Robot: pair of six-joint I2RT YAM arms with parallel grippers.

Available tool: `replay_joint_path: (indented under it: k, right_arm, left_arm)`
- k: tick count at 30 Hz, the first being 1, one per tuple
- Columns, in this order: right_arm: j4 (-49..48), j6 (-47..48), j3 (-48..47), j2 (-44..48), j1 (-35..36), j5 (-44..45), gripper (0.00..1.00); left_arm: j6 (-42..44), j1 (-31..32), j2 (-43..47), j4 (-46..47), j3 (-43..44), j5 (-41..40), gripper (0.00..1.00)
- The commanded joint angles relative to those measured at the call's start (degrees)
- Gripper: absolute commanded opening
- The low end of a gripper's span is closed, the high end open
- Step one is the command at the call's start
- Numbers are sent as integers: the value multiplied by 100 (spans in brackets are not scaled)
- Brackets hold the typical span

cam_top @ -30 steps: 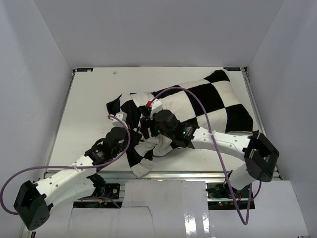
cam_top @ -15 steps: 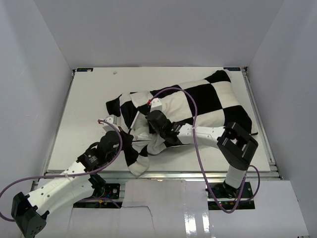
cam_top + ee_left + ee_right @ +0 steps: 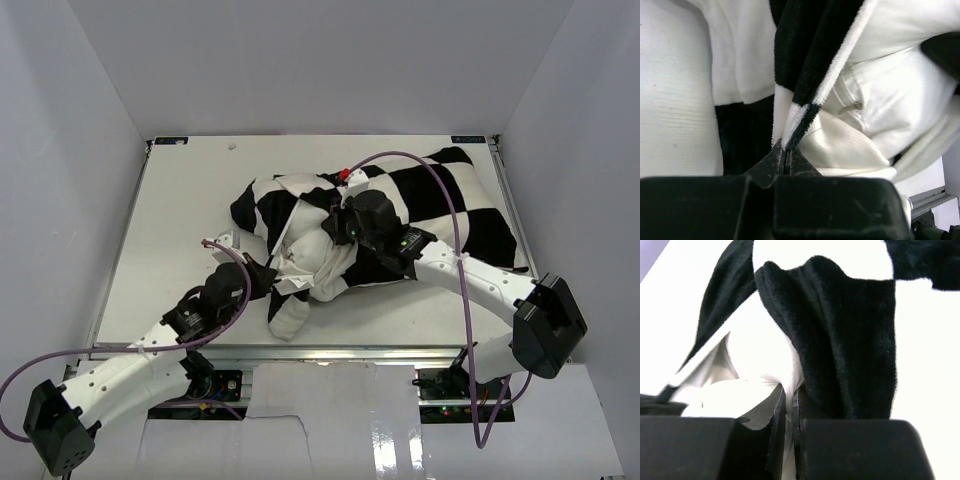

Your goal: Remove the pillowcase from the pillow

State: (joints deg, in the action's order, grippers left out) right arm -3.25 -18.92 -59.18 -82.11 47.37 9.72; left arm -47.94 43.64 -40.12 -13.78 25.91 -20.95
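The end of the pillowcase's plush edge is all my left gripper pinches, so it should open and take the pillowcase's black part (image 3: 807,55) farther up the pillow.
The black-and-white checkered pillowcase (image 3: 440,215) lies bunched across the right middle of the table. The plain white pillow (image 3: 315,255) bulges out of its lower-left opening. My left gripper (image 3: 262,275) is shut on the pillowcase's plush edge (image 3: 800,105), which is pinched between the fingertips of the gripper (image 3: 786,152); smooth white fabric with a small zip pull (image 3: 856,106) lies just beyond. My right gripper (image 3: 334,226) sits on top of the bundle. In the right wrist view that gripper (image 3: 791,400) is shut on a thin fold of white pillowcase fabric, with a black square (image 3: 850,340) draped beside it.
The white table (image 3: 180,220) has bare surface to the left and back. Grey walls enclose it on three sides. A metal rail (image 3: 400,350) runs along the near edge. Purple cables (image 3: 440,200) loop over the pillowcase and the left arm.
The right gripper closed on the fabric, then moved back and to the right, dragging the bundle with it. The left gripper stayed shut, shifting slightly left.
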Motion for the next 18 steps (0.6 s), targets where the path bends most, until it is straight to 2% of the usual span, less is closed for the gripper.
replay_joint_path:
  k: [1,11,16,18]
  right_arm:
    - [-27,468,-410,335,-369,488,8]
    - [614,732,-1367,537,-562,145,8]
    - [843,653,-1316,721,-598,-311,8]
    - [791,635,-1053,827,-598,-785,8]
  left_arm:
    - [-13,-31,-328,-126,-436,-111,0]
    - [-365,-31,-1595,622,-763,-296,0]
    - [-435,-83,-1771,763,-632,-532,0]
    - [-409,-267,-1780,789,-456,-586,0]
